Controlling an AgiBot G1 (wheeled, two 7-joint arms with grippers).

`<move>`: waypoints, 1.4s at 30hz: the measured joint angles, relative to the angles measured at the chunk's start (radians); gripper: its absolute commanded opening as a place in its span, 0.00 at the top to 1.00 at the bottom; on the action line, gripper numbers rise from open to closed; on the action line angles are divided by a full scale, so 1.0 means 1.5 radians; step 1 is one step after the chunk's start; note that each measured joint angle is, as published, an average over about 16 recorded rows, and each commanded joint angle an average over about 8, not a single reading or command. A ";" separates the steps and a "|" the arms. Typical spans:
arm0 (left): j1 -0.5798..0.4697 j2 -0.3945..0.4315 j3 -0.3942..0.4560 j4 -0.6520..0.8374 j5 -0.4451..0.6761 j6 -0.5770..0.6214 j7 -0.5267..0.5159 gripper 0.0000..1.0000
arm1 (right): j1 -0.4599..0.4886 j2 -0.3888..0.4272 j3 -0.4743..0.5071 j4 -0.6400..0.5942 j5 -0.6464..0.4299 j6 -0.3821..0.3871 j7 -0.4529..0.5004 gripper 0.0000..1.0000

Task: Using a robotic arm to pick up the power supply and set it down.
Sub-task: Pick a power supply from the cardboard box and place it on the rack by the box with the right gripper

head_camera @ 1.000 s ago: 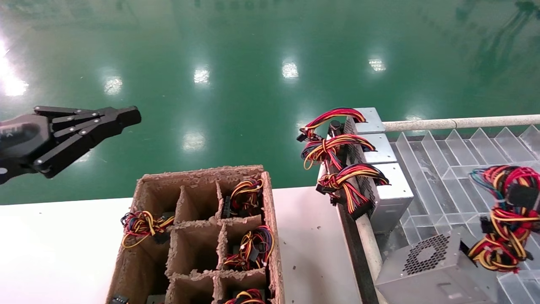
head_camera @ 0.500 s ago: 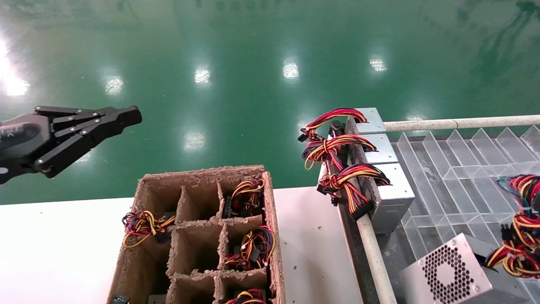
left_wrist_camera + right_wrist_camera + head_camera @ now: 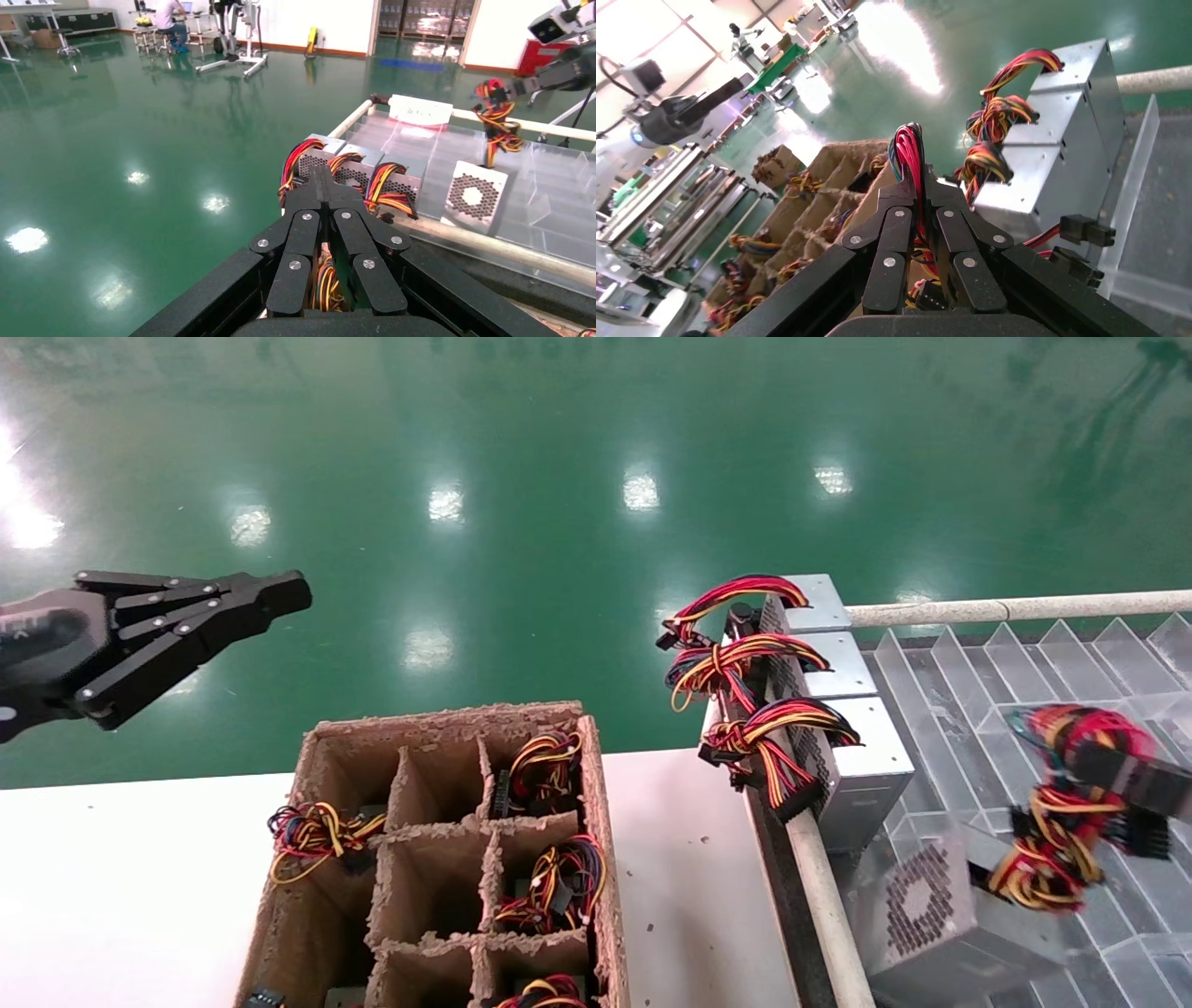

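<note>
Next, my right gripper moves the power supply along the rail, beside the nearest standing power supply of the row (image 3: 898,891).
The power supply (image 3: 927,905), a grey metal box with a round fan grille, hangs tilted over the clear tray (image 3: 1024,691), low on the right of the head view. Its tied wire bundle (image 3: 1052,840) of red, yellow and black leads rises to my right gripper (image 3: 1094,761), which is shut on the wires. In the right wrist view, the red wires (image 3: 909,151) stick out between that gripper's (image 3: 916,181) closed fingers. Of the robotic arm, this black gripper, the wrist and its camera show. I cannot tell whether the box touches the tray. My left gripper (image 3: 279,593) hovers shut and empty, far left.
Three more grey power supplies (image 3: 843,710) stand in a row along the tray's left edge, behind a metal rail (image 3: 819,896). A divided cardboard box (image 3: 447,859) with wire bundles in its cells sits on the white table (image 3: 112,896). Green floor lies beyond.
The right gripper swung the power supply right and down, then back left. The box now tilts with its grille facing left. The left gripper has not moved.
</note>
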State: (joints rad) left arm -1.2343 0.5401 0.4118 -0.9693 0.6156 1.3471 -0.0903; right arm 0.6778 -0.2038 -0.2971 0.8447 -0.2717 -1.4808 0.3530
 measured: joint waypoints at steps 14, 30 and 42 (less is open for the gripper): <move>0.000 0.000 0.000 0.000 0.000 0.000 0.000 1.00 | 0.260 -0.153 -0.073 -0.059 -0.187 -0.019 0.042 1.00; 0.000 0.000 0.000 0.000 0.000 0.000 0.000 1.00 | 0.394 -0.207 -0.163 -0.139 -0.270 -0.071 0.046 0.05; 0.000 0.000 0.000 0.000 0.000 0.000 0.000 1.00 | 0.437 -0.175 -0.218 -0.105 -0.265 -0.073 0.056 0.00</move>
State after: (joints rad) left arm -1.2343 0.5401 0.4118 -0.9693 0.6156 1.3471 -0.0903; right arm 1.3331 -0.4668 -0.6235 0.6874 -0.6687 -1.5905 0.4376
